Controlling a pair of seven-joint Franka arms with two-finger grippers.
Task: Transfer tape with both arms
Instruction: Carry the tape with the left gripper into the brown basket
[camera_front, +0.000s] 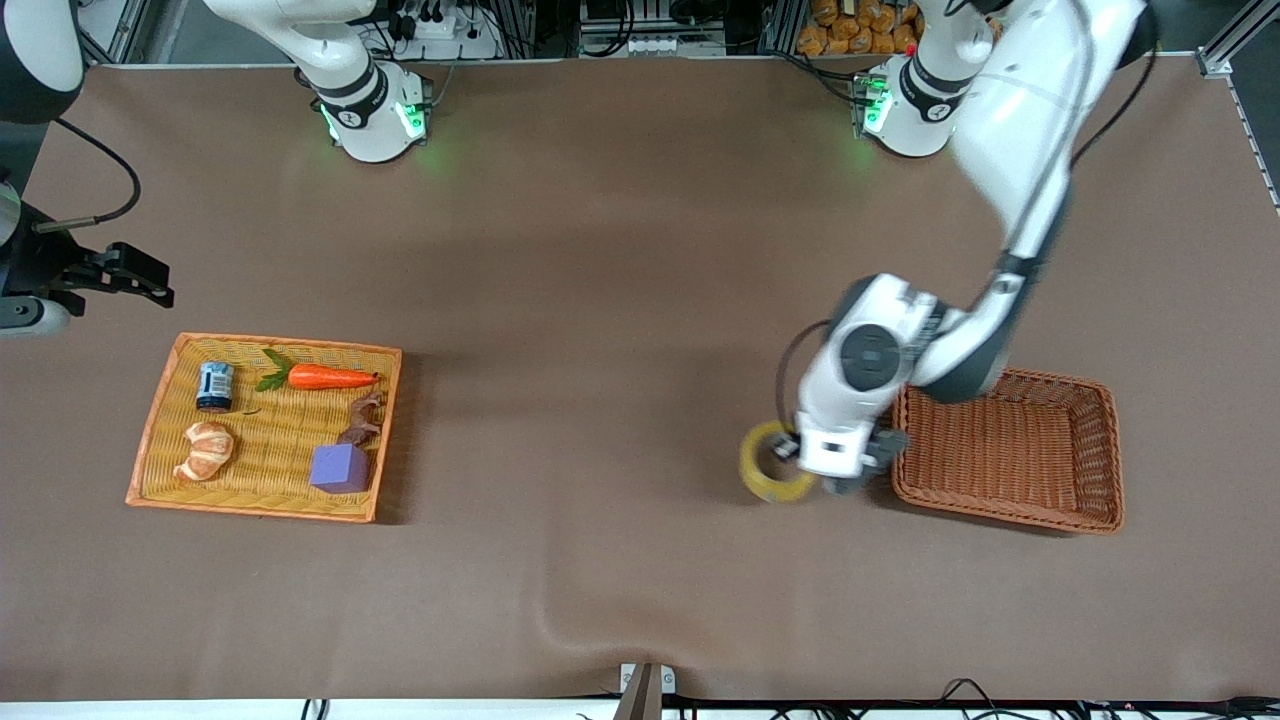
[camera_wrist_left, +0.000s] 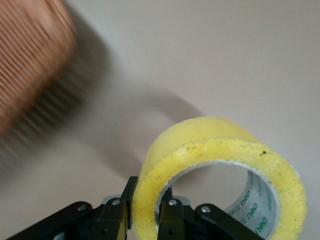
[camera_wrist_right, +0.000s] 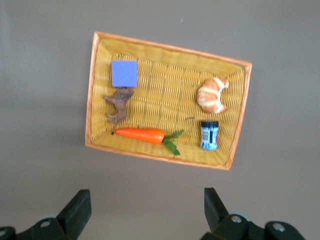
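Observation:
Next, my left gripper lets go of the tape once it is in the half of the brown basket nearer the yellow tray (camera_front: 961, 426).
The tape (camera_front: 772, 476), a yellowish ring with a grey core, is held roughly flat, its hole facing up, in my left gripper (camera_front: 822, 468) over the table, just beside the brown basket (camera_front: 1010, 455) on the side toward the right arm's end. In the left wrist view the fingers (camera_wrist_left: 169, 212) pinch the tape's wall (camera_wrist_left: 220, 150), one outside the ring and one inside it; my left gripper (camera_wrist_left: 147, 198) is shut on it. My right gripper (camera_front: 140, 275) waits open and empty over the table at the right arm's end, above the yellow tray (camera_front: 265, 510); its jaws (camera_wrist_right: 145, 205) stand wide apart.
The brown basket (camera_wrist_left: 30, 60) is empty. The yellow tray (camera_wrist_right: 92, 90) holds a purple cube (camera_front: 338, 468), a carrot (camera_front: 330, 378), a croissant (camera_front: 205, 450), a small jar (camera_front: 215, 386) and a brown toy animal (camera_front: 362, 418).

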